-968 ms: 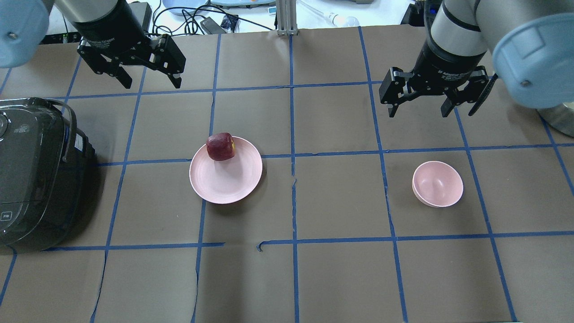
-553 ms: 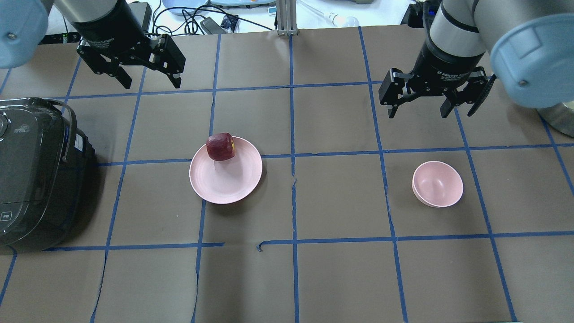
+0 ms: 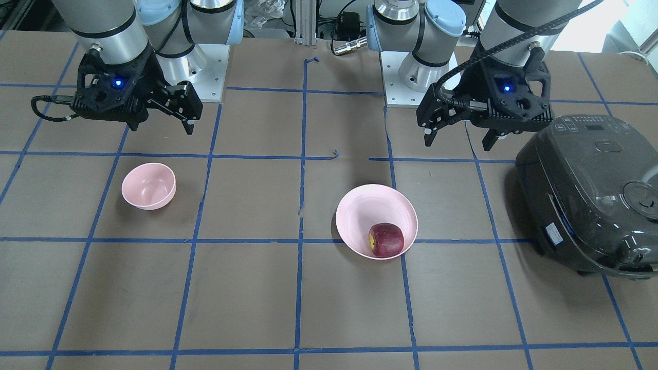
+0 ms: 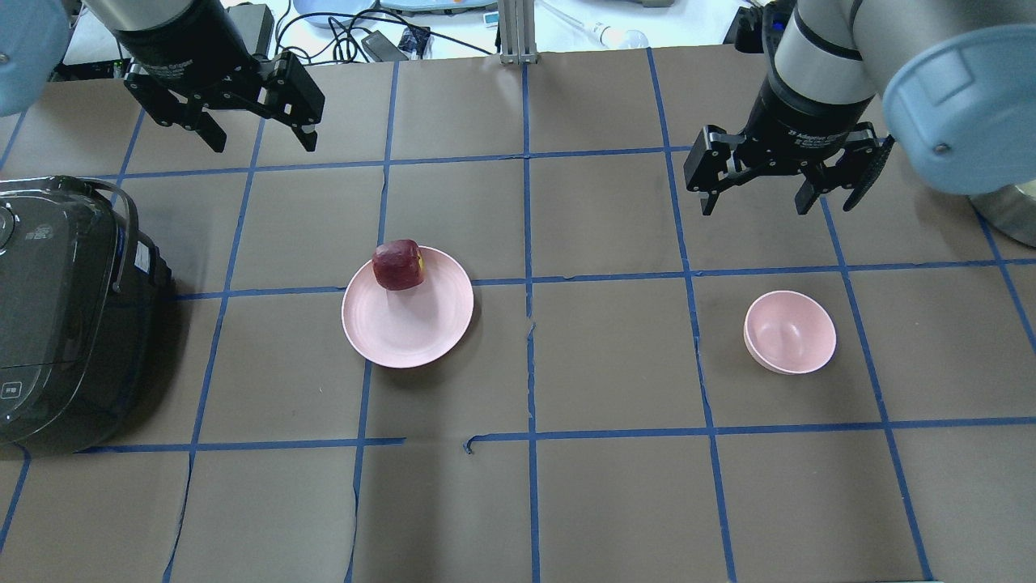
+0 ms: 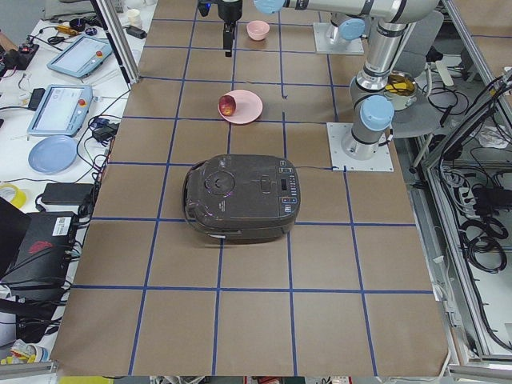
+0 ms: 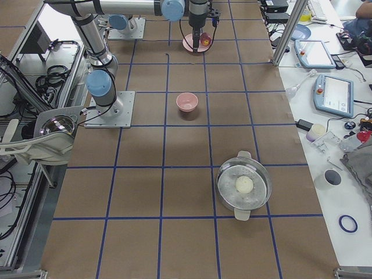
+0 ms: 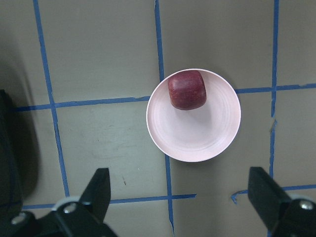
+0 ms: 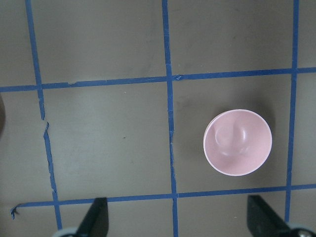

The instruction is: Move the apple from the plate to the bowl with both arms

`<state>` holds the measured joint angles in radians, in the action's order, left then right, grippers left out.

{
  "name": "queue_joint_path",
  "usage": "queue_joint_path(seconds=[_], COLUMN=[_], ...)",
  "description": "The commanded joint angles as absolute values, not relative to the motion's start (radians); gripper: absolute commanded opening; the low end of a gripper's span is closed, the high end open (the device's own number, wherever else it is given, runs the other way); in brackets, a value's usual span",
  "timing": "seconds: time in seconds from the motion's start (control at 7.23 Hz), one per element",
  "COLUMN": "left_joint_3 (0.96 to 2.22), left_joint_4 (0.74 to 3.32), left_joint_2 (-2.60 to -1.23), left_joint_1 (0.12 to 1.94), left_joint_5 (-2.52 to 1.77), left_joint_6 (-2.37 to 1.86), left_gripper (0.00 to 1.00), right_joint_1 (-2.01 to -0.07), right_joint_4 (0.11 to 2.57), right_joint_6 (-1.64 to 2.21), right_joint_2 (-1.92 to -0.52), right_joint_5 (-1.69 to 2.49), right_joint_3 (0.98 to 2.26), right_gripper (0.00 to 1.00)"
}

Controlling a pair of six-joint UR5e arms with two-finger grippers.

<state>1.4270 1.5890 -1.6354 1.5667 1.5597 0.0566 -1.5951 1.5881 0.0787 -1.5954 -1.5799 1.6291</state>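
The robot's left gripper should next move to the dark red apple's middle [image 3: 386,240] [image 7: 187,90] and close there, to lift the apple off the pale pink plate.
The dark red apple [image 4: 398,265] lies on the far left part of the wide pale pink plate [image 4: 417,324]; it also shows in the front view [image 3: 386,240] and the left wrist view [image 7: 186,90]. The small pink bowl [image 4: 790,332] stands empty to the right, seen in the right wrist view [image 8: 238,142] too. My left gripper [image 4: 261,138] is open, high above the table, beyond and left of the plate. My right gripper [image 4: 757,193] is open, high, beyond the bowl.
A black rice cooker [image 4: 65,316] sits on the left part of the table. A steel pot [image 6: 244,186] with a white ball in it stands to the right of the bowl. Blue tape lines grid the brown table. Cables and devices lie beyond the far edge.
My left gripper has moved a little farther away and to the left. My right gripper has barely shifted. The apple, plate and bowl have not moved.
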Motion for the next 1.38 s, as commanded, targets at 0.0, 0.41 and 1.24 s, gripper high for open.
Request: queue_joint_path(seconds=[0.0, 0.41, 1.24], left_joint_3=[1.433, 1.436, 1.644], left_joint_4=[1.589, 1.589, 1.219], left_joint_2=[-1.634, -1.635, -1.701], left_joint_1=[1.571, 1.574, 1.667], left_joint_5=[1.559, 1.554, 1.558], left_joint_6=[0.057, 0.055, -0.083], left_gripper=[1.00, 1.00, 0.82], right_joint_1=[-1.560, -1.332, -1.229], right_joint_4=[1.632, 1.621, 1.801], right_joint_6=[0.084, 0.045, -0.058], right_joint_2=[-1.577, -1.510, -1.391], right_joint_5=[-1.585, -1.597, -1.644], right_joint_3=[1.628, 1.631, 1.865], right_gripper=[1.00, 1.00, 1.00])
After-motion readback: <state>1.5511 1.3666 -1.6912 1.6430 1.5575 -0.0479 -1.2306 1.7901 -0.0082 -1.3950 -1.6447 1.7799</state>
